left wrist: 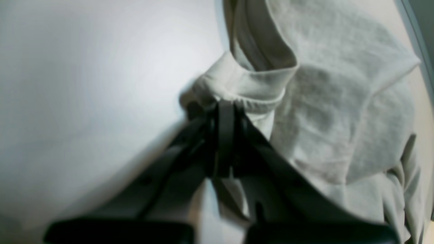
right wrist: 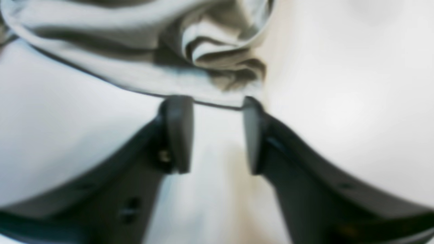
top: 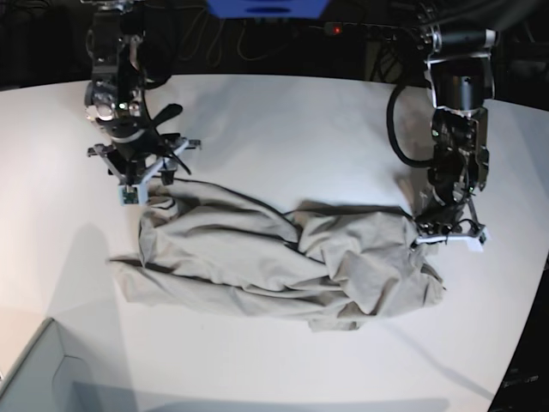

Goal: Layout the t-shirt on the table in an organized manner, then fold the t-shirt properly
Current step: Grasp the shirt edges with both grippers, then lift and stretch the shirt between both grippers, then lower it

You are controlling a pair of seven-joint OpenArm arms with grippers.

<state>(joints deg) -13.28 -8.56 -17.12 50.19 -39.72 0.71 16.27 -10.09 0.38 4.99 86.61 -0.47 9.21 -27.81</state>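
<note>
My left gripper should next lift the hemmed edge of the t-shirt, now held low at the table, and let it go in the air so that it drops onto the table (top: 436, 317).
The light grey-beige t-shirt (top: 274, 257) lies bunched in a long wrinkled heap across the middle of the white table (top: 300, 129). My left gripper (top: 435, 225) is at the heap's right end. In the left wrist view the left gripper (left wrist: 225, 105) is shut on a hemmed edge of the t-shirt (left wrist: 339, 101), above the table (left wrist: 84, 84). My right gripper (top: 141, 184) is at the heap's upper left corner. In the right wrist view the right gripper (right wrist: 217, 101) stands open, its tips at the edge of the t-shirt (right wrist: 118, 57), nothing pinched between them.
A grey box corner (top: 34, 369) juts in at the base view's lower left. The table's curved edge (top: 536, 283) runs close by the left arm. Cables and dark equipment (top: 257, 34) line the far side.
</note>
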